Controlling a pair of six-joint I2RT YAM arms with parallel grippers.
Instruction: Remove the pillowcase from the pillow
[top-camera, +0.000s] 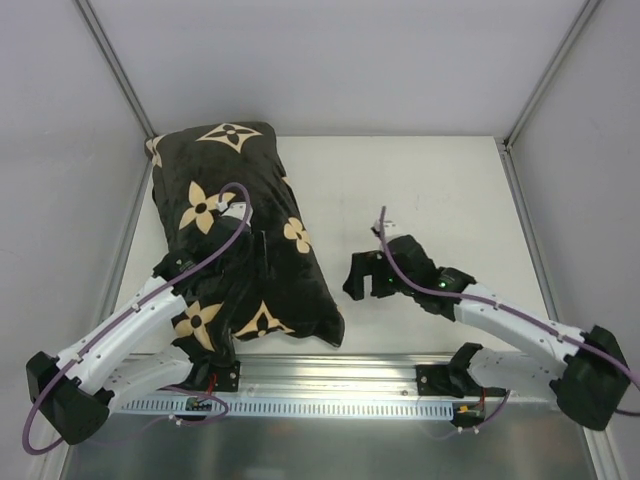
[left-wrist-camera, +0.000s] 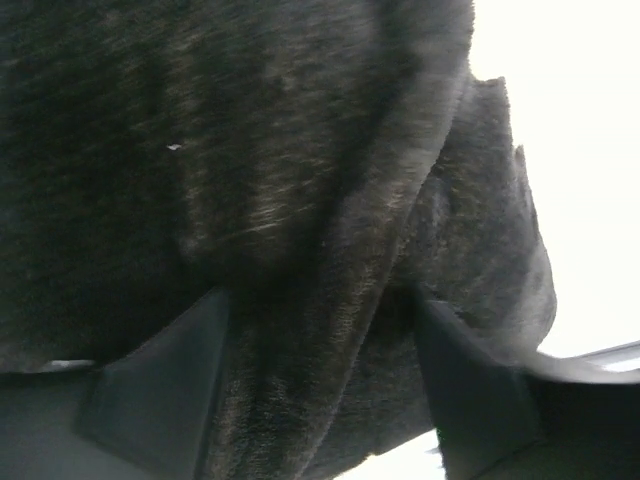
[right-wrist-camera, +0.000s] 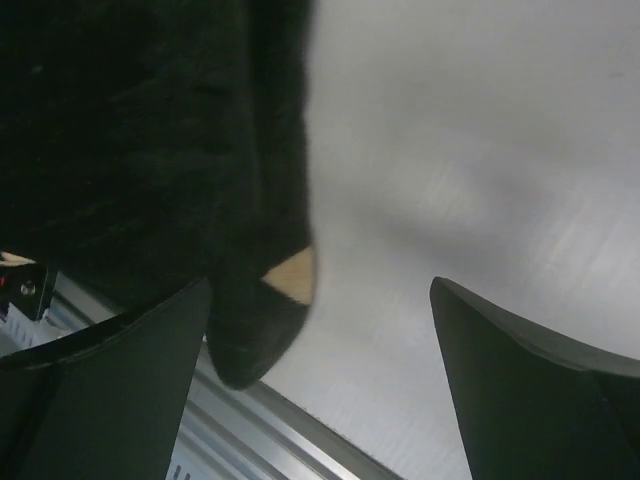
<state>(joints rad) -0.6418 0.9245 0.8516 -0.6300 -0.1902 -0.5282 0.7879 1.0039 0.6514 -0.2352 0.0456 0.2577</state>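
Note:
My right gripper will move next to the black pillowcase's near corner (top-camera: 320, 311) (right-wrist-camera: 250, 285), beside the small tan patch on its edge, and close on it there.
The black plush pillowcase (top-camera: 195, 165) with tan flower and star motifs lies slanted on the left half of the table. It looks stuffed; the white pillow is hidden inside it. My left gripper (top-camera: 252, 260) sits on the pillowcase's middle, jaws wide apart, with a fold of black fabric (left-wrist-camera: 250, 150) between the fingers (left-wrist-camera: 170, 390); it is not clamped. My right gripper (top-camera: 360, 276) hovers open and empty over the bare table, just right of the pillowcase's near right corner. That corner (right-wrist-camera: 250, 340), with a tan patch, lies beside the left finger (right-wrist-camera: 130, 400).
The white table (top-camera: 430, 190) stretches right of the pillowcase. A metal rail (top-camera: 340, 372) runs along the near edge, also seen in the right wrist view (right-wrist-camera: 300, 440). Grey enclosure walls stand on the left, back and right. Purple cables loop over both arms.

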